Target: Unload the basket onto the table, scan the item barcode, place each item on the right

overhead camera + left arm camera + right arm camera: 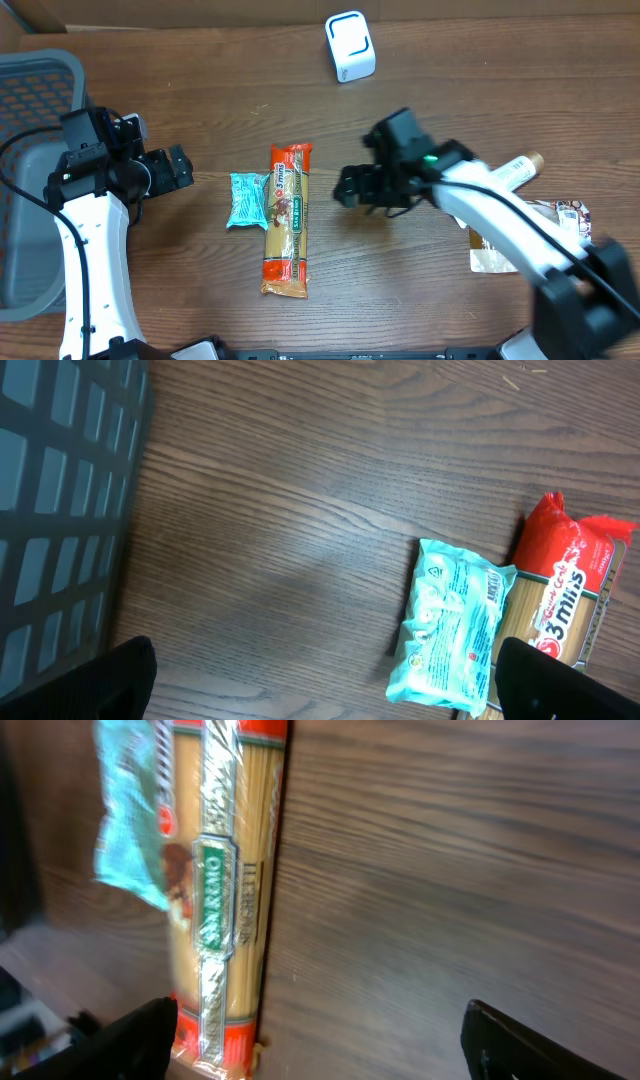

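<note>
The middle of the spaghetti packet [292,206] [215,870], around its green label and beside the small teal packet, will be gripped by my right gripper.
A long spaghetti packet [287,220] with red ends lies flat at the table's middle, with a small teal packet [246,200] touching its left side. A white barcode scanner [350,46] stands at the far edge. My right gripper [350,190] hovers just right of the spaghetti's upper end, open and holding nothing; its wrist view shows the spaghetti packet [230,890] left of the open right gripper [330,1040]. My left gripper [180,168] is open left of the teal packet [455,625], and the open left gripper [325,685] has bare table between its fingers.
A grey mesh basket [30,80] fills the left edge, close behind the left arm. At the right lie a bottle [515,170] and a flat pouch [540,235], partly under the right arm.
</note>
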Tool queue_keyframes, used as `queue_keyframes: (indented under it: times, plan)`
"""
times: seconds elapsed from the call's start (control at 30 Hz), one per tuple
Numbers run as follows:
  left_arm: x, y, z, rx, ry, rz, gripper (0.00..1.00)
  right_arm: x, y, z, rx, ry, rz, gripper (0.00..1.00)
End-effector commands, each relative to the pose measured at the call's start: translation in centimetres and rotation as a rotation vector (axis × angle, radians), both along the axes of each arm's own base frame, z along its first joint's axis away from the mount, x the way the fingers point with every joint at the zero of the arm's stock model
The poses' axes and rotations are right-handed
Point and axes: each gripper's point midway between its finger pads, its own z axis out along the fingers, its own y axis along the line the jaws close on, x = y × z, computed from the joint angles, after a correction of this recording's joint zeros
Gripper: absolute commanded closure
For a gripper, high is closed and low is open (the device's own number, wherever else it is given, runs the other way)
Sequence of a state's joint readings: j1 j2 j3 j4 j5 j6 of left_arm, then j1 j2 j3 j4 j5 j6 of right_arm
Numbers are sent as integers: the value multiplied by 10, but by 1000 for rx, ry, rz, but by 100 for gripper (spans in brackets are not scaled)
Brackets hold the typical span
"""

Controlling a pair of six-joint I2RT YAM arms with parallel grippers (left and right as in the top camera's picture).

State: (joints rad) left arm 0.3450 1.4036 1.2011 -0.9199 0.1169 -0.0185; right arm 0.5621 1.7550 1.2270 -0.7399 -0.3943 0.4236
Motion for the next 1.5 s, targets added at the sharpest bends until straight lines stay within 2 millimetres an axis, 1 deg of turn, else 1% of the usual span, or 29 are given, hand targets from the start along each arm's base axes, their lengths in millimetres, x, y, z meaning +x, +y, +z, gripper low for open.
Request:
queue_keyframes:
  times: [0.0, 0.03, 0.07, 0.2, 0.33, 0.4, 0.57, 0.7, 0.77, 0.8, 0.83, 0.87, 0.97, 1.0, 1.07, 1.17, 1.33, 1.4, 1.47]
  plan:
    - [2, -1, 3, 6, -10, -21, 0, 1, 44, -18, 34, 40, 113, 6]
    - [2, -1, 3, 6, -10, -21, 0, 3, 58, -25, 16, 36, 140, 4]
    - [2, -1, 3, 6, -10, -21, 1, 5, 65, -29, 1, 30, 150, 4]
    - [2, -1, 3, 6, -10, -21, 0, 12, 81, -39, -15, 22, 135, 3]
    - [2, -1, 3, 6, -10, -21, 1, 13, 80, -48, -28, 32, 119, 2]
    - [2, -1, 3, 6, -10, -21, 1, 14, 79, -48, -38, 24, 116, 0]
    - [2, -1, 3, 6, -10, -21, 1, 14, 87, -50, -43, -3, 120, 0]
    - [2, -1, 3, 6, -10, -21, 0, 16, 85, -59, -106, -20, 61, 0]
    - [2, -1, 3, 6, -11, -21, 0, 16, 87, -60, -102, -19, 38, 0]
    - [2, -1, 3, 6, -10, -21, 0, 17, 89, -60, -96, -14, 20, 2]
    - [2, -1, 3, 6, -10, -21, 0, 16, 90, -60, -92, -9, 6, 4]
    - [2, -1, 3, 6, -10, -21, 1, 16, 92, -62, -83, -2, -18, 10]
    - [2, -1, 3, 6, -10, -21, 1, 12, 95, -69, -68, 16, -63, 21]
    - [2, -1, 3, 6, -10, -21, 0, 11, 96, -72, -65, 23, -75, 27]
    - [2, -1, 3, 6, -10, -21, 0, 9, 95, -76, -63, 32, -91, 34]
    - [2, -1, 3, 6, -10, -21, 1, 9, 95, -77, -61, 32, -93, 48]
    - [2, -1, 3, 6, -10, -21, 0, 8, 96, -77, -62, 32, -90, 72]
    - [2, -1, 3, 6, -10, -21, 0, 7, 96, -77, -62, 30, -85, 87]
    - [2, -1, 3, 6, -10, -21, 0, 7, 96, -77, -62, 31, -85, 96]
